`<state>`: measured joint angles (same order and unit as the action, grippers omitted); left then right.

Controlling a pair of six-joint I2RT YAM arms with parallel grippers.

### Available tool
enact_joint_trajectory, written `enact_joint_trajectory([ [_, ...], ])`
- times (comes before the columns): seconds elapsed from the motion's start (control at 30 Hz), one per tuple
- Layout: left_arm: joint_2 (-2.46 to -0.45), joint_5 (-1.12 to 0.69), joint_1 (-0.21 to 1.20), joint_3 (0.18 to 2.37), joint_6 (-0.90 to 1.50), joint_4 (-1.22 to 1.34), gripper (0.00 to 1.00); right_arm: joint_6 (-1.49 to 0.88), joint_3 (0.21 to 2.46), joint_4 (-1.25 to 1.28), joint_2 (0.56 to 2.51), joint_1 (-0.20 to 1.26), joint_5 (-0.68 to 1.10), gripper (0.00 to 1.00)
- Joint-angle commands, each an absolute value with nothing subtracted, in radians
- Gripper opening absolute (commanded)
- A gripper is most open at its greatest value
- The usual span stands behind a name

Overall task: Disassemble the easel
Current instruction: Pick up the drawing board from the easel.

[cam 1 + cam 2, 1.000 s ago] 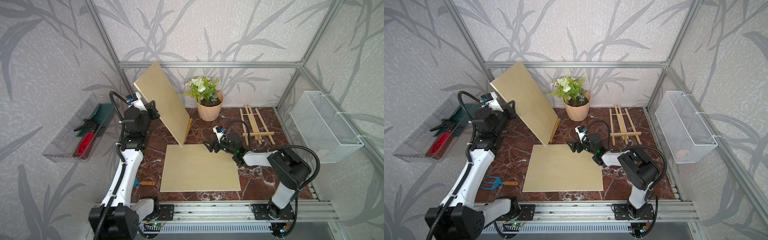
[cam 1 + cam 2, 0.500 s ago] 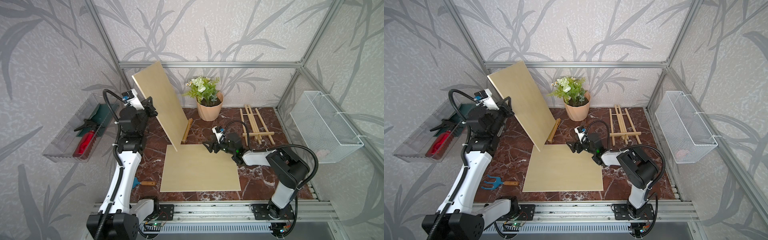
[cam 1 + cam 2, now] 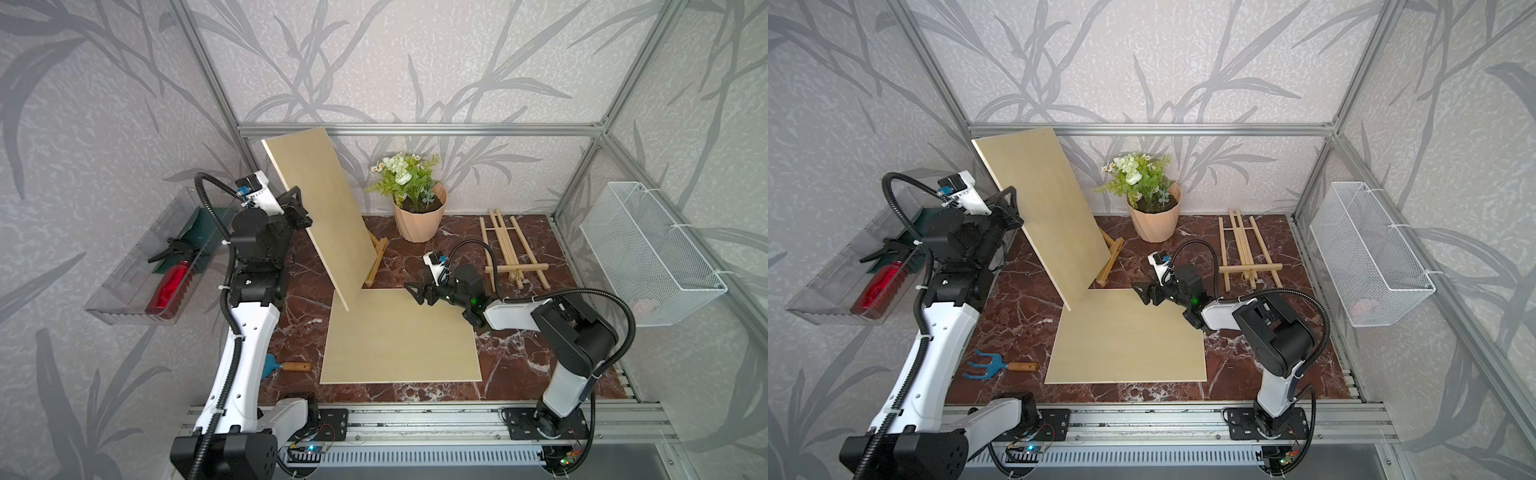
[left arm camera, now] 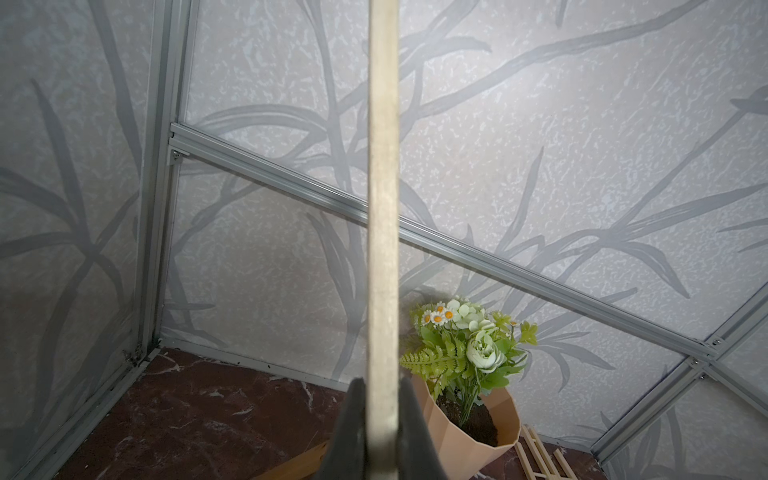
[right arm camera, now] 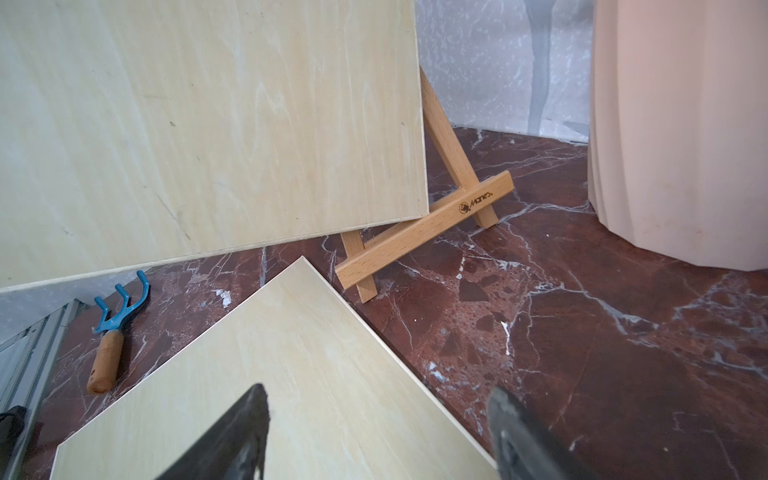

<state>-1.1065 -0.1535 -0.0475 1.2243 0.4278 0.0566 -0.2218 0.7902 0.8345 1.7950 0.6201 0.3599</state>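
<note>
My right gripper is to close on the lower short edge [image 3: 362, 282] [image 5: 232, 250] of the raised plywood board, around its middle, while my left gripper holds the board's long side.
My left gripper [image 3: 303, 212] [image 4: 382, 415] is shut on the side edge of a pale plywood board [image 3: 328, 212] [image 3: 1050, 212] [image 5: 187, 124], which hangs tilted above the table. Its lower corner hovers over a second board [image 3: 399, 336] [image 5: 270, 395] that lies flat. Behind the raised board stands the small wooden easel [image 3: 376, 259] [image 3: 1111, 259] [image 5: 424, 232], partly hidden, with nothing resting on its ledge. My right gripper [image 3: 411, 289] [image 5: 378, 415] is open and empty, low over the flat board's far edge and pointing at the easel.
A lighter folded easel [image 3: 509, 249] lies flat at the back right. A flower pot [image 3: 419, 216] stands just to the right of the easel. A blue hand rake [image 3: 994, 366] lies front left. A clear tray [image 3: 137, 286] and a wire basket [image 3: 648, 253] hang on the side walls.
My left arm has drawn the held board up and leftward, off the easel, and its lower corner has swung towards the flat board. The right arm has hardly moved.
</note>
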Motion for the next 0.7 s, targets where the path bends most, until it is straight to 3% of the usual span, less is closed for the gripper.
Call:
enact_joint_trajectory([
  [0.0, -1.041, -0.159, -0.038, 1.329, 0.512, 0.295, 0.00, -0.234, 0.815, 0.839, 1.801, 0.618, 0.374, 0.81],
  [0.67, -1.011, -0.120, -0.034, 1.358, 0.565, 0.270, 0.00, -0.279, 0.808, 0.878, 1.802, 0.618, 0.396, 0.81],
])
